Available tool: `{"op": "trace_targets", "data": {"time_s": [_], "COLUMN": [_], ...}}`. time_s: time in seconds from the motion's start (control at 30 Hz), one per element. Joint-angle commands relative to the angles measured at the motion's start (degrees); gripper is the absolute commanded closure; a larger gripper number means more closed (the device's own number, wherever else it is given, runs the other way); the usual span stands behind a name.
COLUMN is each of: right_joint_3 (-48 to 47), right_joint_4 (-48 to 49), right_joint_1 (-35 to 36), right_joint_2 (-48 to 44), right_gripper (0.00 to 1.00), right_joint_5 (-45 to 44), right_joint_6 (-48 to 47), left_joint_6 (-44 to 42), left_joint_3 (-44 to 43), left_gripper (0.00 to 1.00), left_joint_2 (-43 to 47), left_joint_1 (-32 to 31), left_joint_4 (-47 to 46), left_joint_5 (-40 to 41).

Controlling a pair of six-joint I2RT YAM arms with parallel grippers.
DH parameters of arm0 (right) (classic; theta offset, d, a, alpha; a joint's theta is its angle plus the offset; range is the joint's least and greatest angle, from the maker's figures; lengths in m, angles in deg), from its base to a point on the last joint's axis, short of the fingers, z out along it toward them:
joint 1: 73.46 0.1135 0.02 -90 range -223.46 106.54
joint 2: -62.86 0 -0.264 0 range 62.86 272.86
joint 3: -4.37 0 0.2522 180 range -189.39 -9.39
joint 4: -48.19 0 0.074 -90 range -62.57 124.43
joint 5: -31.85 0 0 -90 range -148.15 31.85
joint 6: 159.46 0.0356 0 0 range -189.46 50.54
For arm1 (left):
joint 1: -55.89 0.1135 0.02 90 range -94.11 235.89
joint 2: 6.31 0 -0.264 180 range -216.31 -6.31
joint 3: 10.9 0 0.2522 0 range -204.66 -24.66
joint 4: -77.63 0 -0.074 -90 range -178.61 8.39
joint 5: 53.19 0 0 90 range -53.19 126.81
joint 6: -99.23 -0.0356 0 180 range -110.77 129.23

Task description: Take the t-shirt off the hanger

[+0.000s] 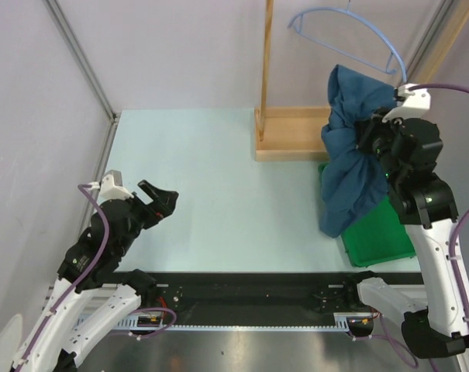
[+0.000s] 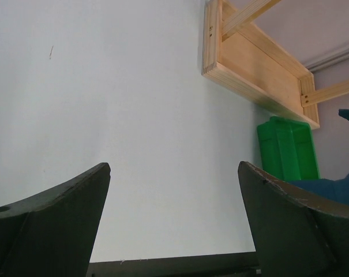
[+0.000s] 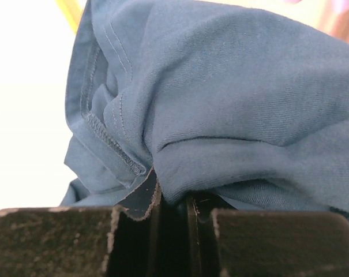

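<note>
Next, my right gripper lets go of the dark teal t-shirt in the front part of the green tray (image 1: pixel 365 223). The t-shirt now droops down over the tray.
The pale-blue hanger (image 1: pixel 339 22) hangs bare at the top of the top view, its right end curving down towards the t-shirt. The dark teal t-shirt (image 1: pixel 349 167) droops in a crumpled bunch from beside the rack down over the green tray. Whether it still touches the hanger's right tip I cannot tell. My right gripper (image 1: pixel 371 133) is shut on a fold of the t-shirt (image 3: pixel 232 98); in the right wrist view the cloth is pinched between the jaws of the right gripper (image 3: pixel 174 199). My left gripper (image 1: pixel 158 200) is open and empty over the table, far from the shirt; the left gripper (image 2: pixel 174 167) shows only table between its fingers.
A wooden rack stands at the back with an upright post (image 1: pixel 267 54) and a box base (image 1: pixel 292 136), also seen as the wooden base (image 2: pixel 255 63). The green tray (image 1: pixel 381 236) lies at the right under the shirt; the same green tray (image 2: pixel 286 147) shows from the left wrist.
</note>
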Motion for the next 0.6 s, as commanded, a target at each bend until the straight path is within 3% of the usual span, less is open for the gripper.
{"op": "trace_targets", "data": {"time_s": [0.0, 0.2, 0.33, 0.57], "right_joint_3": [-8.19, -15.93, -19.45, -11.39], "right_joint_4": [-1.49, -2.56, -3.35, -1.15], "right_joint_1": [-3.7, -9.07, -15.99, -20.94], "right_joint_2": [0.57, 5.23, 7.87, 6.82], "right_gripper": [1.0, 1.0, 1.0, 1.0], "right_joint_5": [-5.01, -6.25, -1.24, 6.76], "right_joint_6": [-4.97, -6.55, -5.5, -4.36], "left_joint_6": [-1.41, -1.58, -2.02, -2.29], "left_joint_3": [0.12, -0.76, -1.19, -1.02], "left_gripper": [0.03, 0.04, 0.04, 0.04], "left_joint_2": [-0.99, -2.75, -3.02, -2.05], "left_joint_1": [0.2, 0.29, 0.2, 0.2], "left_joint_4": [-2.77, -3.65, -3.91, -3.74], "left_joint_5": [-1.73, -3.32, -3.32, -3.14]}}
